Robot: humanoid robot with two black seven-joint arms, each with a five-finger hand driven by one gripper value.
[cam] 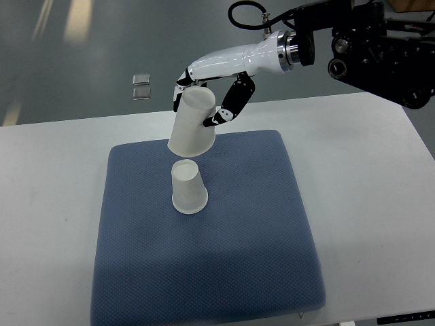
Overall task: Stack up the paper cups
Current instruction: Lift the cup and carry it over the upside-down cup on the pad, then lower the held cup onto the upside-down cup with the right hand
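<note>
My right gripper will let go of the second paper cup over the top of the standing white paper cup (183,167).
A white paper cup (188,187) stands upside down near the middle of the blue mat (258,238). My right hand (204,102) comes in from the upper right and is shut on a second white paper cup (192,128). That cup is upside down and slightly tilted. It hangs just above and behind the standing cup, with its open rim close to the standing cup's top. The two cups do not touch. The left arm is out of view.
The mat lies on a white table (367,176) whose far edge runs behind the hand. Two small clear squares (141,86) lie on the grey floor beyond the table.
</note>
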